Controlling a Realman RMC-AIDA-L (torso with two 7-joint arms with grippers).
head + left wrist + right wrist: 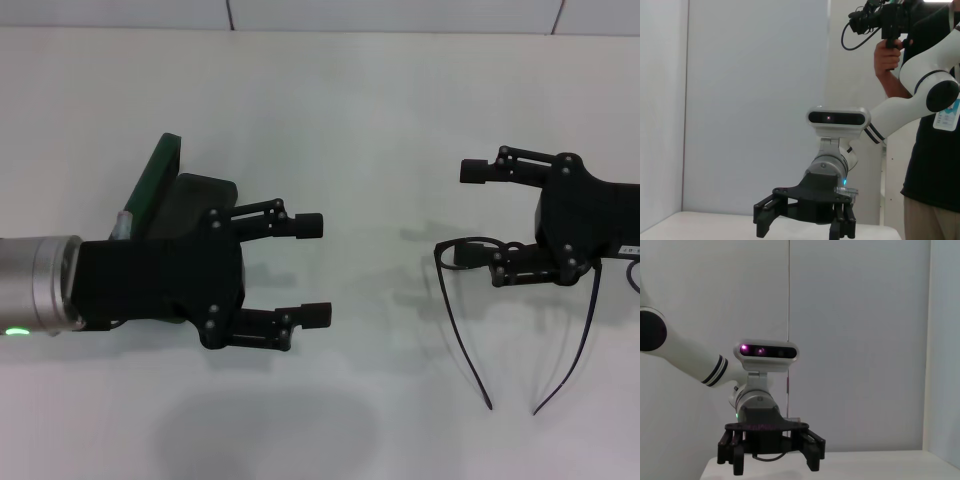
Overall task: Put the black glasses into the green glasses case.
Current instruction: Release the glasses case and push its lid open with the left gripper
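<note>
My left gripper is going to close on the middle of the raised lid (142, 215) of the green glasses case.
The black glasses (441, 270) lie on the white table (380, 110) at the right, front frame toward the middle, temple arms stretched toward me. My right gripper (467, 212) is open well above the front frame, its nearer finger above one lens, not touching it. The green glasses case (153, 183) stands open at the left, lid up, partly hidden behind my left gripper (314, 270), which is open and empty. The left wrist view shows the right gripper (805, 222) from afar; the right wrist view shows the left gripper (771, 455).
White table with a wall seam along the far edge (230, 28). A person holding a camera (935, 150) stands beyond the right arm. Bare table lies between the two grippers.
</note>
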